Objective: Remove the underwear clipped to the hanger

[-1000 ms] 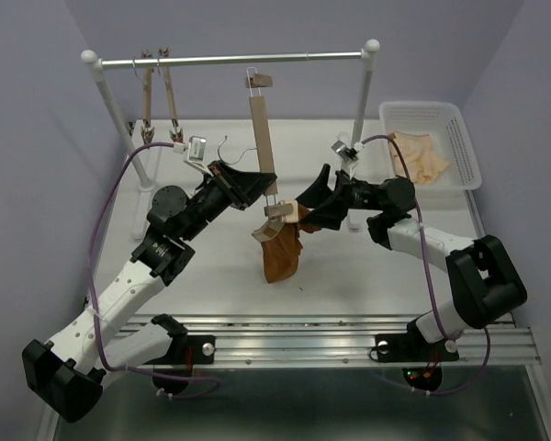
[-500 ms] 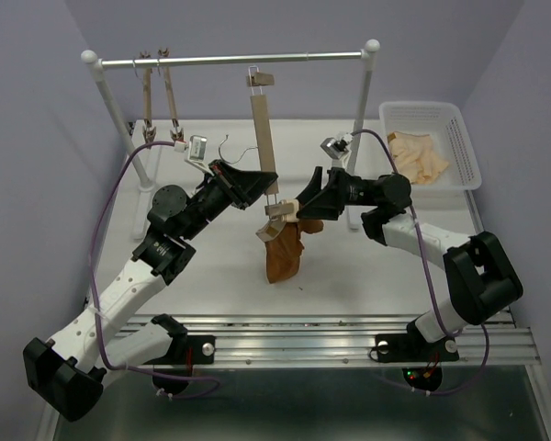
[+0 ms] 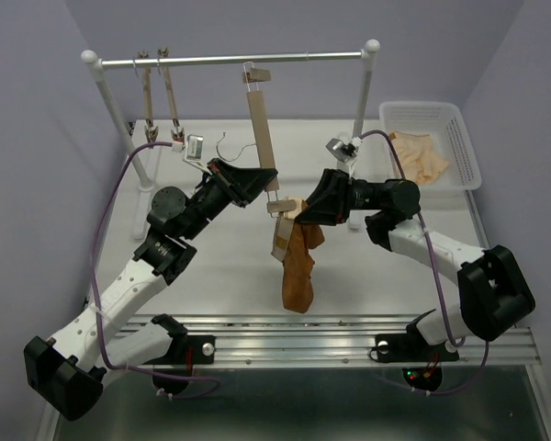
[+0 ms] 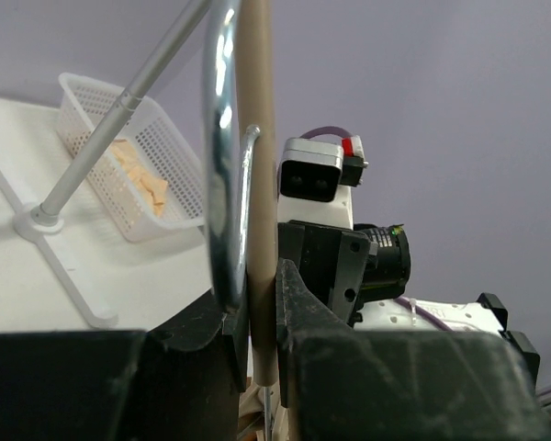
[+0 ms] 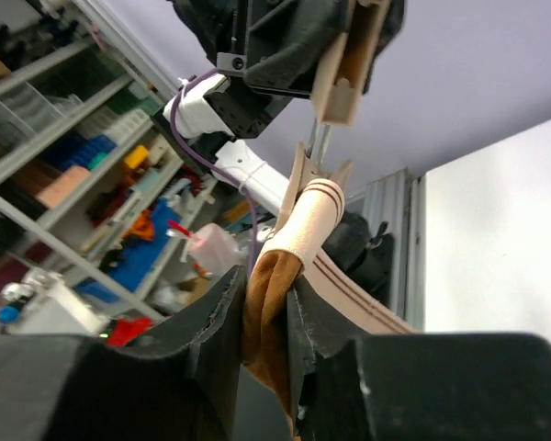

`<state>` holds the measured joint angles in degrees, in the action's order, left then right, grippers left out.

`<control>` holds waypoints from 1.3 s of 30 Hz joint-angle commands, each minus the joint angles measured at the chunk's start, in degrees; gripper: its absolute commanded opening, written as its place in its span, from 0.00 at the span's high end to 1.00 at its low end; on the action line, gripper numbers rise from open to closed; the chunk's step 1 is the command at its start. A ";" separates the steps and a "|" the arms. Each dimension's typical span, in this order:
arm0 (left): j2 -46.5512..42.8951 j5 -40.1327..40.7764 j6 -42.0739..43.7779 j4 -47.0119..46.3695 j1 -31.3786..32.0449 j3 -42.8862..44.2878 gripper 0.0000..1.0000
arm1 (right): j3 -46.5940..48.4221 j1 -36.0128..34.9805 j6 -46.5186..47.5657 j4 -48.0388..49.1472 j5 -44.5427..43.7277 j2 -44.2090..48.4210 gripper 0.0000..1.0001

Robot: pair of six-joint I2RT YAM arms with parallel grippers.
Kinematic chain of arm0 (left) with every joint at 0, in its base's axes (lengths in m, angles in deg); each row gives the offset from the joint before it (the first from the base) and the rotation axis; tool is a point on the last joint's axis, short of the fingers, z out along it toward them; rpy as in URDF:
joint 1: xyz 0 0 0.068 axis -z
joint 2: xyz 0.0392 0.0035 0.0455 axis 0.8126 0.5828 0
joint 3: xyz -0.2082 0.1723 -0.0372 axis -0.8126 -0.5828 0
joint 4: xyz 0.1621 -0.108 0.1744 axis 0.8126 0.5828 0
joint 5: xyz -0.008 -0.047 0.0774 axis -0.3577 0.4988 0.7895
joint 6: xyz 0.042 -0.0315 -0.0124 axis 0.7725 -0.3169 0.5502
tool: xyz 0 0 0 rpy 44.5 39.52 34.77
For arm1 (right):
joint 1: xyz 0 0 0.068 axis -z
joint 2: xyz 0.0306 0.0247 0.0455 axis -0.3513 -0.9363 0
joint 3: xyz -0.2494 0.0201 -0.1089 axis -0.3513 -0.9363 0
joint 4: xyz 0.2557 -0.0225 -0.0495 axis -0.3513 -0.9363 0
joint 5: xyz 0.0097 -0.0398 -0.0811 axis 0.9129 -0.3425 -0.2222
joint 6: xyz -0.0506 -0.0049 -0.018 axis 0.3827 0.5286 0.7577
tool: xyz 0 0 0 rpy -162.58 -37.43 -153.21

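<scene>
The underwear is pinched by my right gripper at loose cloth below the waistband, away from the clip, so that gripper should take it closer to the clip [image 5: 298, 223] before my left gripper opens the clip.
The hanger [image 3: 261, 129] is held in the air off the rail, its light-wood bar pointing down toward the table. My left gripper [image 3: 255, 185] is shut on that bar low down. In the left wrist view the bar [image 4: 257, 138] and the metal hook [image 4: 217, 147] run up from between the left gripper's [image 4: 260, 308] fingers. The rust-orange underwear [image 3: 298, 271] dangles in a long strip from the bar's lower end. My right gripper [image 3: 310, 213] is shut on its top. The right wrist view has the brown cloth [image 5: 268, 303] pinched in the right gripper [image 5: 266, 308], with the pale waistband [image 5: 310, 220] and a clip [image 5: 344, 78] above.
The metal rail [image 3: 230, 61] spans two white posts, with two bare wooden clip hangers [image 3: 161, 101] at its left end. A white basket [image 3: 433, 118] at the back right holds peach-beige cloth [image 3: 421, 158]. The right post [image 3: 360, 106] stands just behind my right arm.
My right gripper has closed on the underwear. The cloth, bunched up under the bar before, now hangs down in a longer strip. The left gripper has kept its hold on the bar.
</scene>
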<state>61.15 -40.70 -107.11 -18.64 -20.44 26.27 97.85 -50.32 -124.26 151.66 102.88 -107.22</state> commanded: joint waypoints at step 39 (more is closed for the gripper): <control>0.29 -1.87 -2.44 -4.33 -0.86 -4.74 0.25 | 2.99 -1.18 24.29 -38.48 -22.57 14.67 0.99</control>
<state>61.67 -40.61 -109.36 -22.60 -21.19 21.18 98.13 -51.09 -98.34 110.28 84.39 -93.59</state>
